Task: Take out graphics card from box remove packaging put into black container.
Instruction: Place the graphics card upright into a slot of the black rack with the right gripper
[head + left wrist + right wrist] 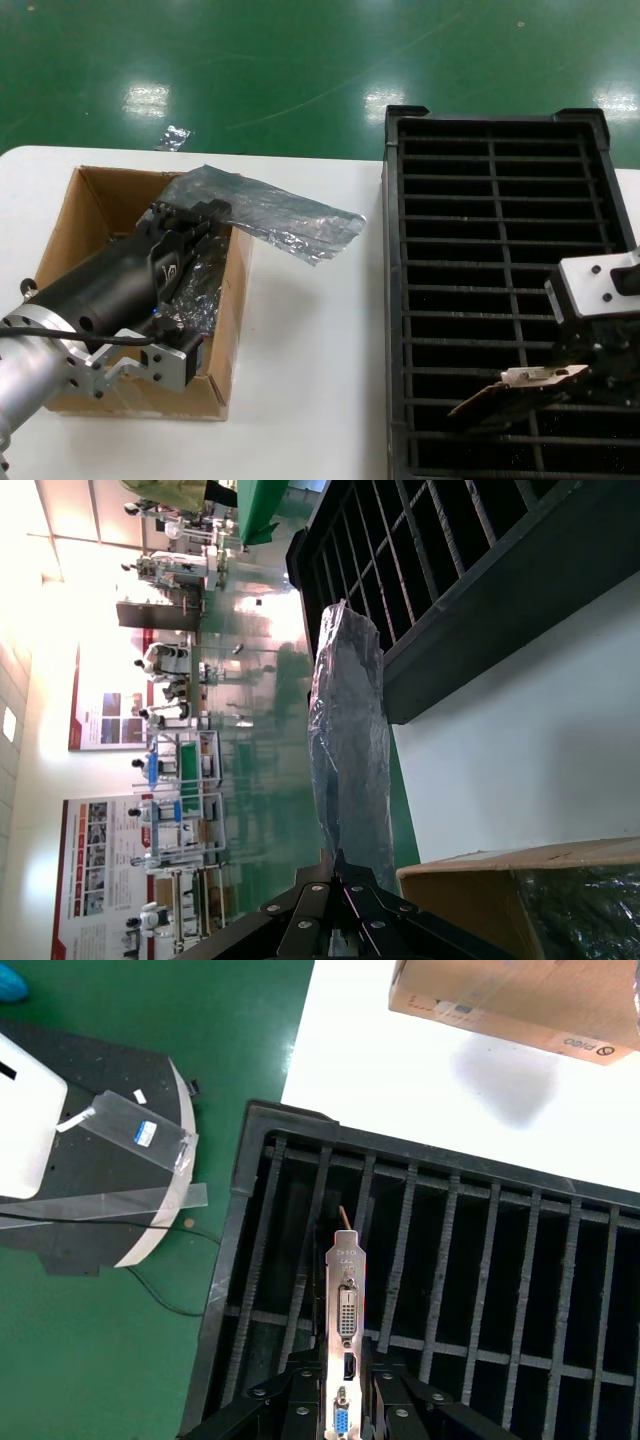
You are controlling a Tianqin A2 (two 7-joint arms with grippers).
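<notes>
The graphics card will sit in the black container's near slots point(468, 409) point(341, 1244) by the side of the box when my right gripper lets go of it.
My right gripper point(570, 385) is shut on the graphics card point(510, 390), holding it low over the near slots of the black container point(500, 150). Its silver bracket point(346, 1310) with a blue port stands between the closed fingers point(305, 1385), above the container's ribs point(400, 1250). My left gripper point(205, 212) is over the brown box point(75, 215), shut on the packaging point(275, 215), a crinkly silver bag that sticks out past the box's right wall. In the left wrist view the packaging point(350, 750) runs straight out from the pinched fingertips point(335, 865).
Dark shiny wrapped bundles point(200, 290) lie inside the box. A small scrap of foil point(172, 138) sits on the green floor beyond the white table point(310, 340). The robot's base point(90, 1160) shows at the left of the right wrist view.
</notes>
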